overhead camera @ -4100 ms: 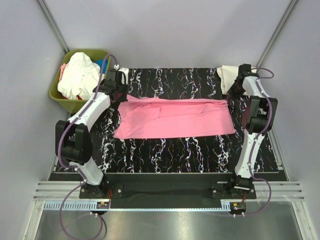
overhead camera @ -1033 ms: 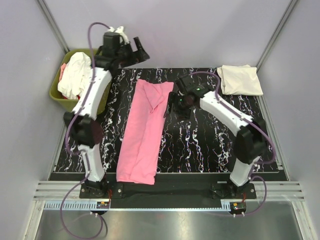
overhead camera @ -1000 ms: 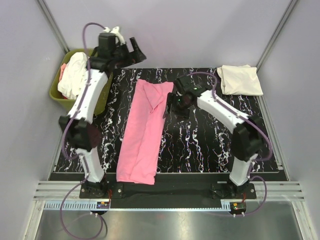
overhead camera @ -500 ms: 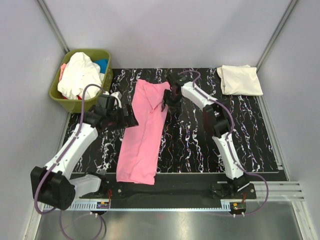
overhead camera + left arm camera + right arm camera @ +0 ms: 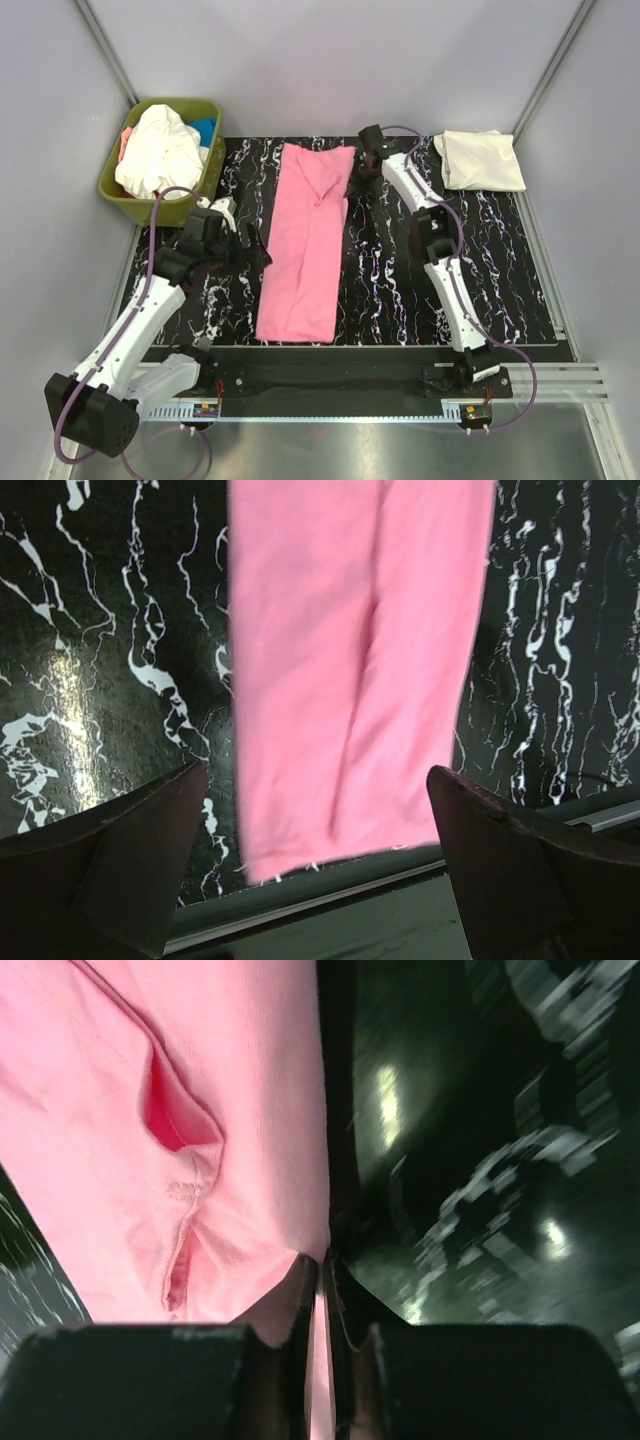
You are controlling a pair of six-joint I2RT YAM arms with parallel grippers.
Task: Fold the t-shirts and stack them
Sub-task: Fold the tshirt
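Note:
The robot's left gripper should next move to the pink t-shirt's near hem corner (image 5: 261,335) (image 5: 257,872), on the side toward the olive-green bin, and close on it.
A bright pink t-shirt (image 5: 305,240) lies folded into a long strip down the black marbled mat (image 5: 400,290). My right gripper (image 5: 354,184) is at the strip's far right corner. In the right wrist view the jaws (image 5: 322,1260) are pinched shut on the pink t-shirt's (image 5: 150,1110) edge. My left gripper (image 5: 255,250) hovers just left of the strip, open and empty. Its wrist view shows the shirt's near hem (image 5: 350,660) between the wide-apart fingers (image 5: 130,850). A cream t-shirt (image 5: 482,160) lies folded at the far right corner.
An olive-green bin (image 5: 115,185) stands off the mat's far left corner, holding a white t-shirt (image 5: 160,150) and a bit of blue cloth (image 5: 205,128). Grey walls close in the sides and back. A metal rail (image 5: 330,385) runs along the near edge.
The right gripper has closed on the pink shirt's far right corner and drawn the strip toward the back and right. The left arm has moved slightly nearer, now open.

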